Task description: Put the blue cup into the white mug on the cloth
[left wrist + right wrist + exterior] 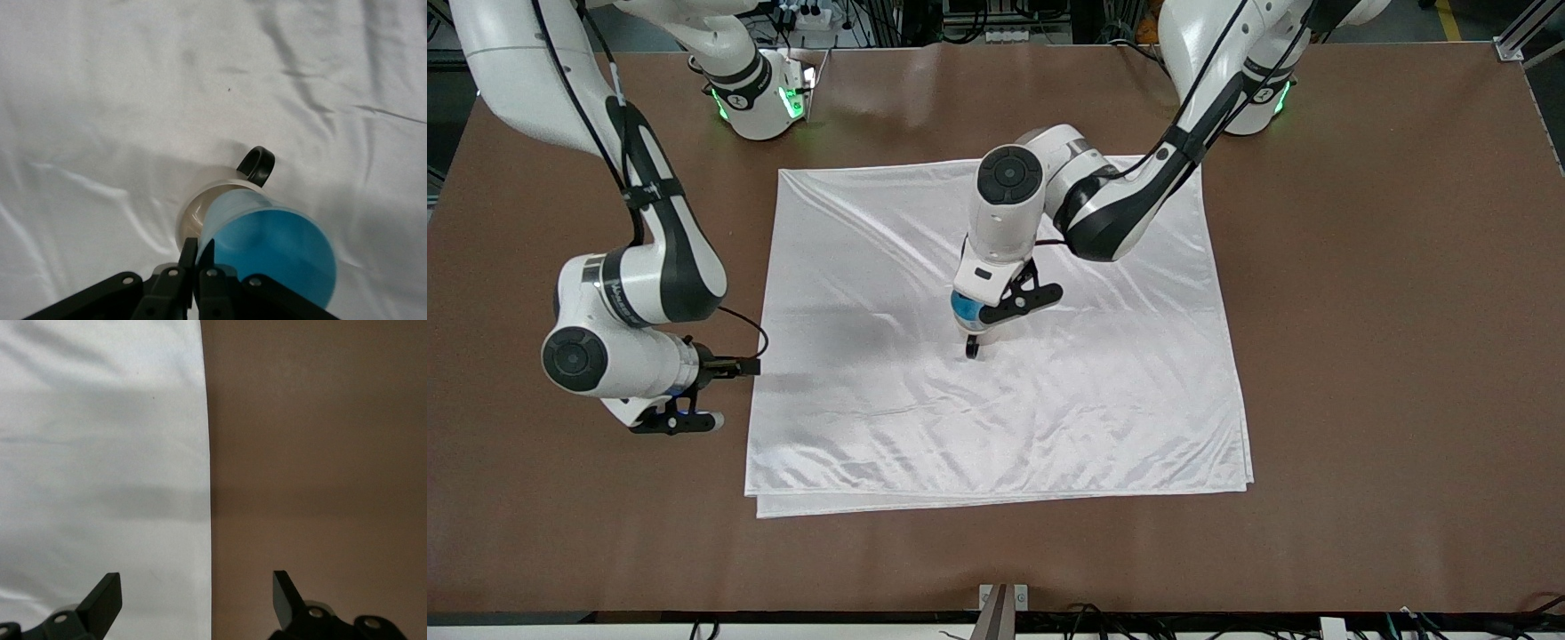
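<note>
Next, I let go of the blue cup, now tilted in the mug's mouth, with my left gripper inside the opening of the white mug [974, 308] [224, 225] with the black handle.
The white cloth [1120, 382] lies spread in the middle of the table. The white mug [195, 208] stands on it near its middle, its black handle [972, 349] showing under the left hand. My left gripper [198, 248] is shut on the rim of the blue cup [273, 257] and holds it tilted, its lower end in the mug's mouth. In the front view the cup [966, 308] shows just under the left gripper [970, 325]. My right gripper [197, 587] is open and empty over the cloth's edge [205, 487] at the right arm's end.
Bare brown table [1387, 356] surrounds the cloth on all sides. The right arm [631, 293] waits over the table beside the cloth. The left arm [1129, 204] reaches over the cloth from its base.
</note>
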### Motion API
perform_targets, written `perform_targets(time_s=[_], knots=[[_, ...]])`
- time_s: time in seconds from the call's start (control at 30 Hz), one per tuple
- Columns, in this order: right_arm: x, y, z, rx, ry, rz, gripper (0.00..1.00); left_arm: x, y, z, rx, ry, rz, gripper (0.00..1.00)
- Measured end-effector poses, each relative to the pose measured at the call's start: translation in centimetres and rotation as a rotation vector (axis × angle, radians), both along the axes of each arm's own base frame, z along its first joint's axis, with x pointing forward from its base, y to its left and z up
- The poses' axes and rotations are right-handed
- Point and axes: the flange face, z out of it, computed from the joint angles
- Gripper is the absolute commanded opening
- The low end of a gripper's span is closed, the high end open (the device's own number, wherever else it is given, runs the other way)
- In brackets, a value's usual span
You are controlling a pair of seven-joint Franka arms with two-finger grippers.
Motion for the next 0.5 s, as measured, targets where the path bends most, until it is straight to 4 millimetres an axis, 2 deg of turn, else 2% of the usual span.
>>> perform_targets(time_s=[0.2,0.5], knots=[[-2.7,0.6,2.5,-0.010,-0.001,0.008,1.00,-0.6,-0.6,-1.1,0.016,-0.002,-0.004,0.00],[-5.5,3.7,5.6,-0.032,0.017,0.023,1.00,-0.5,-0.5,-1.2,0.020,-0.004,-0.002,0.00]])
